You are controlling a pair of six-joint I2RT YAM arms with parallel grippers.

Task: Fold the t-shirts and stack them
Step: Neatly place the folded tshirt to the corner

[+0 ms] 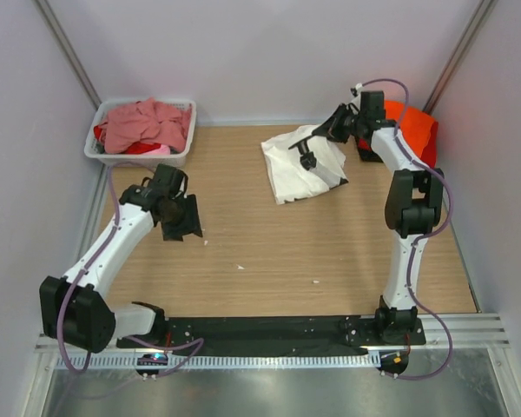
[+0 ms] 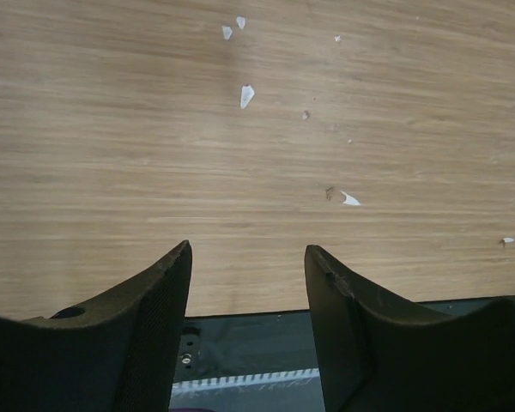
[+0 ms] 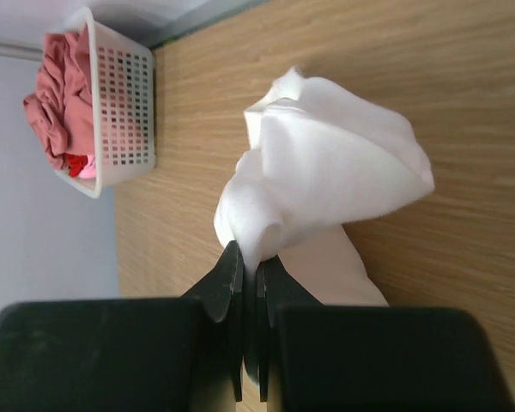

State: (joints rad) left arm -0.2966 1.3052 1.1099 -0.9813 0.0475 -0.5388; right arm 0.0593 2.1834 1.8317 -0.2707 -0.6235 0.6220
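Observation:
The robot's right gripper should put the white t-shirt down on top of the orange t-shirt (image 1: 408, 123) in the back corner.
A large white t-shirt (image 1: 297, 169) lies partly folded on the wooden table at the back centre-right. My right gripper (image 1: 307, 156) is shut on a bunched edge of it, and the wrist view shows the cloth (image 3: 326, 163) lifted from the closed jaws of that gripper (image 3: 249, 260). An orange t-shirt (image 1: 415, 128) lies at the back right behind the right arm. A dusty-pink t-shirt (image 1: 143, 122) and a red one (image 1: 135, 148) fill the tub. A black shirt shows under the orange one. My left gripper (image 1: 181, 222) is open and empty, and it hovers over bare wood in its wrist view (image 2: 249, 257).
The white perforated tub (image 1: 184, 139) stands at the back left, and it also shows in the right wrist view (image 3: 124, 94). Small white scraps (image 2: 246, 94) lie on the wood. Grey walls close in the table on three sides.

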